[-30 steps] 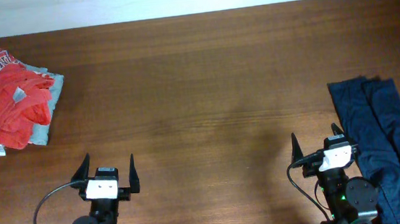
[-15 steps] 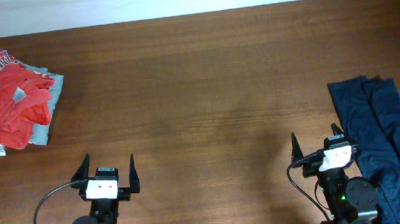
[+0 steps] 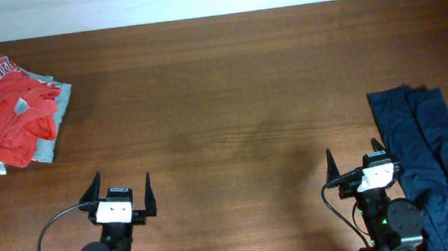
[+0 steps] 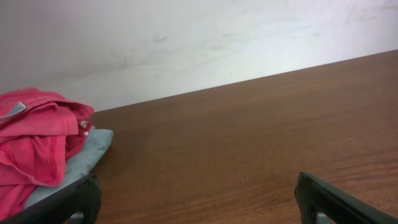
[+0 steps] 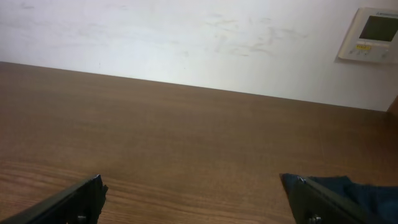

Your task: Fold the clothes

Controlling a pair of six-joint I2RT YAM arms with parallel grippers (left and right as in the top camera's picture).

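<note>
My right gripper is due next at the navy clothes' far corner (image 3: 378,102) (image 5: 290,182), the one toward the middle of the table. It should go there and close.
The clothes (image 3: 434,156), a dark navy garment with long seams, lie stretched along the table's right edge and run off the front. A corner of the clothes (image 5: 367,190) shows past the right finger in the right wrist view. My right gripper (image 3: 355,159) stands open just left of the garment, apart from it, with bare wood between its fingers (image 5: 194,183). My left gripper (image 3: 121,183) is open at the front left, far from the navy fabric, and holds nothing (image 4: 196,186).
A crumpled red garment (image 3: 7,112) with white lettering rests on a light grey garment (image 3: 52,116) at the far left; both show in the left wrist view (image 4: 37,143). A white wall with a small control panel (image 5: 373,34) stands behind the brown wooden table (image 3: 230,100).
</note>
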